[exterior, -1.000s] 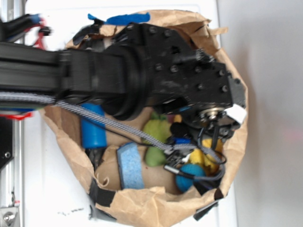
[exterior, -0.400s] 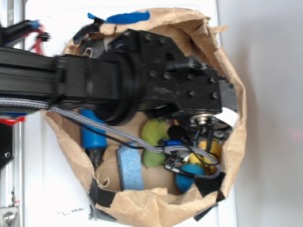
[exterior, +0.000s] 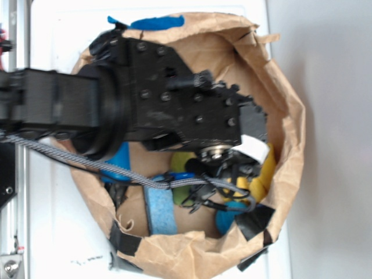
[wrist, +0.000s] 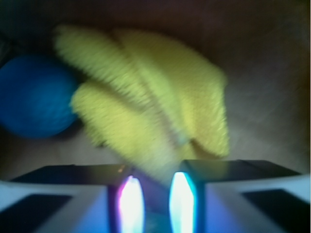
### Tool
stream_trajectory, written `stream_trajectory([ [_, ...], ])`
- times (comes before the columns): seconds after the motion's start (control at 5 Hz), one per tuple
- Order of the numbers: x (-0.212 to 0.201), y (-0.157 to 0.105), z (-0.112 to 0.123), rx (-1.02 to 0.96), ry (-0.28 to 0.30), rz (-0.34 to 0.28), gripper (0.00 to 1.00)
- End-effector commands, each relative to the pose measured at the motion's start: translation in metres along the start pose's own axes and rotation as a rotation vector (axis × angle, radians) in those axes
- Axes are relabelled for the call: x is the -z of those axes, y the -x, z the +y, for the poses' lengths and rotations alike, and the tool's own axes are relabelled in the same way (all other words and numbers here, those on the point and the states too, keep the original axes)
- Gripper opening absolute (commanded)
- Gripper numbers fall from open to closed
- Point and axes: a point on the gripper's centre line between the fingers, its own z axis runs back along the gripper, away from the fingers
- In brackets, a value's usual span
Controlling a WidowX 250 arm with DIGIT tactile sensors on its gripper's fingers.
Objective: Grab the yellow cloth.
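Note:
The yellow cloth's lower tip has my gripper's shut fingers at it, short of the cloth's raised fold, so next I open, move over and close around that fold (wrist: pixel 179 136).
The yellow cloth (wrist: pixel 146 107) is a folded terry rag that fills the middle of the blurred wrist view. Its lower tip runs down behind my two fingers, which stand close together, but my gripper (wrist: pixel 151 177) holds nothing. In the exterior view the cloth (exterior: pixel 266 168) shows as a yellow strip against the right inner wall of the paper bag (exterior: pixel 290 145). The black wrist above hides the fingers there.
Inside the bag lie a blue ball (exterior: pixel 229 218) (wrist: pixel 34 97), a light blue sponge (exterior: pixel 158 203), a lime-green plush toy (exterior: pixel 181 161) and a blue cylinder (exterior: pixel 119 163). Cables hang across the bag. Black tape (exterior: pixel 253 221) patches the rim.
The arm has moved left in the exterior view. The yellow cloth has stayed in place by the blue ball, and more of it now shows by the bag's right wall.

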Motion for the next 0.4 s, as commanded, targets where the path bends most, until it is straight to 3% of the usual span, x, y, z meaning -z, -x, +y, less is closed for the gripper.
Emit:
stream_trajectory([
  [0.0,-0.019,-0.022,0.011,-0.001,-0.019,-0.062,0.93],
  [0.2,-0.021,-0.034,0.021,-0.011,-0.018,-0.071,1.0],
])
